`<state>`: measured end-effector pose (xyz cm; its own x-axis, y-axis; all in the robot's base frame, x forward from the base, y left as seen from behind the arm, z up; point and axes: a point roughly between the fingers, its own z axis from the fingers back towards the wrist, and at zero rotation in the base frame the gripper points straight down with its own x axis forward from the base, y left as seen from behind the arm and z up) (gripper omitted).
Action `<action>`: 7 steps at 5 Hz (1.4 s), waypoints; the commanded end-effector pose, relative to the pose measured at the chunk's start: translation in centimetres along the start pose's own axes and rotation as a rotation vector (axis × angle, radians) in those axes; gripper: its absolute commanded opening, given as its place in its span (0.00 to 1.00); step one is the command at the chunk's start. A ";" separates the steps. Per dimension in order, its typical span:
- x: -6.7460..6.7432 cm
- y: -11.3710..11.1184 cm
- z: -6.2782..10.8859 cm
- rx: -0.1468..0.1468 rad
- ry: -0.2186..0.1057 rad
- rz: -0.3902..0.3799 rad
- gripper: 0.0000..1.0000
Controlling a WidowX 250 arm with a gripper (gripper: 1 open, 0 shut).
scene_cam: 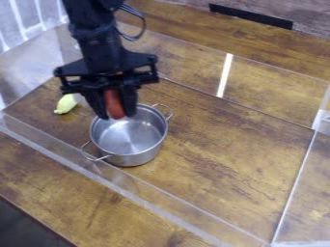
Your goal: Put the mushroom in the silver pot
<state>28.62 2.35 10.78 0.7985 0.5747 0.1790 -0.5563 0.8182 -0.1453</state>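
The robot's gripper should release the mushroom on the inside bottom of the silver pot (125, 133), halfway between the pot's loop handles.
The black gripper (115, 100) points almost straight down and is shut on the mushroom (118, 106), whose red-brown body shows between the two fingers. The mushroom hangs just over the back-left rim of the silver pot (130, 151). That small shiny steel pot has two loop handles, no lid, and nothing visible inside it. It stands on the wooden table in the left half of the camera view. The arm rises from the gripper to the top left and hides the table behind it.
A yellow-green corn cob (64, 103) lies left of the pot, partly hidden by the gripper. Low clear plastic walls (226, 75) fence the wooden table (233, 145) at the back, front and right.
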 end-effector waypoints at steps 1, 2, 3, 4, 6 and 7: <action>2.2 0.6 1.3 -0.020 -0.062 -0.009 0.00; 2.4 0.8 0.2 -0.025 -0.056 -0.037 0.00; 2.6 0.9 -0.7 -0.033 -0.054 -0.068 0.00; 2.8 1.1 -1.6 -0.040 -0.052 -0.099 0.00; 1.1 -2.1 -1.7 -0.058 -0.050 -0.184 0.00; 1.4 -1.4 -2.0 -0.064 -0.060 -0.220 0.00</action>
<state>30.62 1.74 8.29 0.8955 0.3771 0.2366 -0.3500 0.9248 -0.1491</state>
